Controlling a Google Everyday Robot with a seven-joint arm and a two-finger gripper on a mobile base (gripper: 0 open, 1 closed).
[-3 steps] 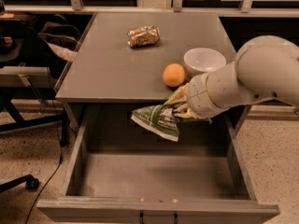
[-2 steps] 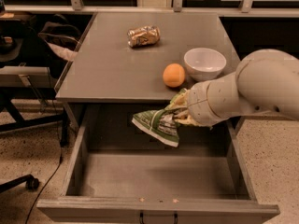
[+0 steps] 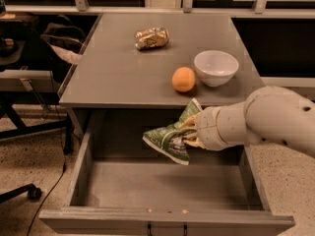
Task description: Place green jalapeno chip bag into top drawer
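Observation:
I should let go of the green jalapeno chip bag on the middle of the top drawer's grey bottom (image 3: 171,165). It now hangs over the open drawer.
The green jalapeno chip bag (image 3: 173,134) is crinkled, with a white end, and hangs over the open top drawer (image 3: 162,191), above its rear half. My gripper (image 3: 189,132) is shut on the bag's right end and holds it in the air, just in front of the table's front edge. The arm reaches in from the right. The drawer is pulled out wide, and its grey floor shows beneath the bag.
On the grey table (image 3: 123,77) lie a crushed gold-brown can (image 3: 152,37) at the back, an orange (image 3: 183,79) and a white bowl (image 3: 216,67) near the front right. Dark chairs and a bag (image 3: 59,38) stand at the left.
The gripper with the bag has moved down and a little toward the front, lower over the drawer. The can, orange and bowl have not moved.

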